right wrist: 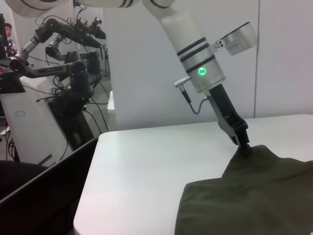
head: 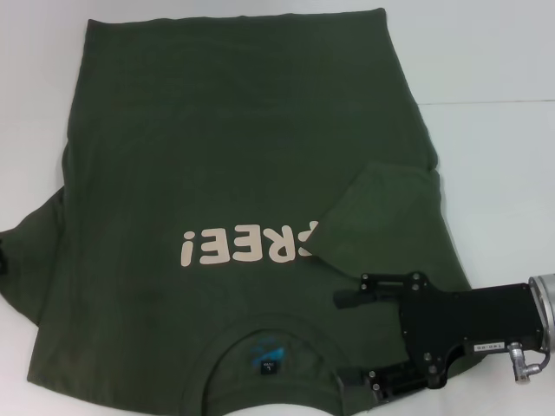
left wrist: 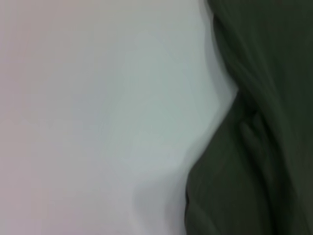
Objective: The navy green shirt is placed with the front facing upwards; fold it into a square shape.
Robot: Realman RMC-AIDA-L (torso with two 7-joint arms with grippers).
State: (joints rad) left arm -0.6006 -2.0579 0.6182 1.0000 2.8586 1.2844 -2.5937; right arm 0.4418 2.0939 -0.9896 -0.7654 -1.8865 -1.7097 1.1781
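My left gripper is to release the cuff of the sleeve on the chest of the shirt, over the exclamation mark of the pale lettering point(head: 186, 235).
The navy green shirt point(head: 234, 156) lies spread on the white table point(head: 494, 61), front up. Its collar point(head: 269, 334) is nearest me and the pale "FREE!" lettering point(head: 247, 245) reads upside down. The right sleeve point(head: 381, 208) is folded inward over the chest. My right gripper point(head: 351, 338) hovers open over the shoulder area just right of the collar, with nothing between its fingers. My left gripper point(right wrist: 243, 147) is at the far tip of the left sleeve point(right wrist: 254, 156), shut on the fabric. The left wrist view shows only green cloth point(left wrist: 259, 147) against the table.
Bare white tabletop point(right wrist: 146, 166) surrounds the shirt. Beyond the table's left edge, in the right wrist view, stand other robot arms and cabling point(right wrist: 73, 73), and a black panel point(right wrist: 44, 196) runs along that edge.
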